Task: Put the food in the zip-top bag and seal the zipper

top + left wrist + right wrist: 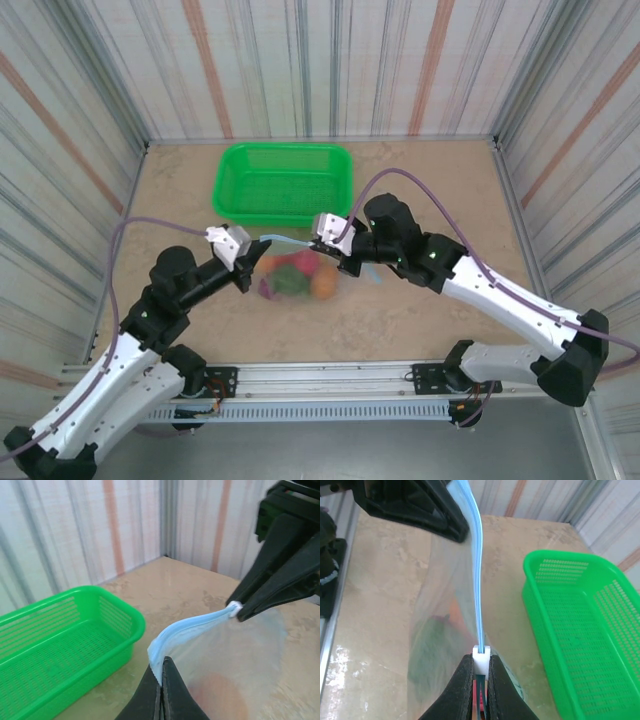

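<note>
My right gripper will put the white slider down on the tabletop [369,222] by the green basket's front corner nearest to it.
The clear zip-top bag [268,290] hangs just above the table, stretched between both grippers. Red, green and orange food [322,284] shows through its film, blurred as green and orange shapes [432,645] in the right wrist view. My left gripper [254,262] [161,677] is shut on one end of the light-blue zipper [190,627]. My right gripper [322,247] [481,661] is shut on the small white slider [481,655] [234,609] riding on the zipper [479,580]. From there the strip curves toward the left gripper.
A green mesh basket [285,183] [50,645] [585,630] stands just behind the bag, with nothing visible in it. Striped walls close in the table at the back and both sides. Bare tabletop [440,190] lies right of the basket and in front of the bag.
</note>
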`<state>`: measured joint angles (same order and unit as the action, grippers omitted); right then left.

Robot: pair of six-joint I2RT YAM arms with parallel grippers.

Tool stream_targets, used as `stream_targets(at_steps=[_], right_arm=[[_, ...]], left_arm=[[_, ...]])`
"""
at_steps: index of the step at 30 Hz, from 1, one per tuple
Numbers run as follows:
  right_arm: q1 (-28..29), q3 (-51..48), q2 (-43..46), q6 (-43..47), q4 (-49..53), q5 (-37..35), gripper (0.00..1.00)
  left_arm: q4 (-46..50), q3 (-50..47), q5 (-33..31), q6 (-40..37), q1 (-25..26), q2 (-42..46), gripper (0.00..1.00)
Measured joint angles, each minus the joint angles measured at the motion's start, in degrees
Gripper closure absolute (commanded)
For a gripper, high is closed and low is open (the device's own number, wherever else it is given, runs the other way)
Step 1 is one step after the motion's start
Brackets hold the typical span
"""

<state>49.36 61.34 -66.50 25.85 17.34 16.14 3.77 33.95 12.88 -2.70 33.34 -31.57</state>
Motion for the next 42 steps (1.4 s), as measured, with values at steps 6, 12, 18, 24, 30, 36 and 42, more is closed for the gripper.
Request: stream_targets(at_steps=[6,12,18,24,30,36,42], right_arm=[[-1.3,-5.1,4.6,-2.1,0.0,-4.3,1.0],[-1.7,-9.8,9.0,-5.8,0.1,-9.4,1.0],[-2.1,-12.5,12.9,-10.1,1.1,-15.6,1.0],[-2.1,-13.7,16.2,-13.6,1.6,-17.5,1.0],[-1.0,-13.6,22.9,-16.3,4.6,-19.3,1.0],[1.3,-9.6,29.8,-21.0,15.2,-20.0,1.0],[4.0,-7.8,34.6,-28.3,24.3,-19.2,1.0]], left_arm=[[2.7,-2.5,-9.2,4.6,-1.3,4.7,1.0],[5.7,-4.4,-14.6,8.9,-4.7,7.1,1.0],[7.1,-4.8,-18.2,10.7,-6.3,9.2,1.0],[7.3,-4.8,-16.7,12.0,-6.3,8.1,1.0],[11.3,-4.0,-8.8,13.8,-6.4,8.2,1.0],[17.4,-0.6,4.3,17.9,-6.4,11.8,1.0],[22.8,0.6,12.5,25.8,-4.6,12.9,1.0]])
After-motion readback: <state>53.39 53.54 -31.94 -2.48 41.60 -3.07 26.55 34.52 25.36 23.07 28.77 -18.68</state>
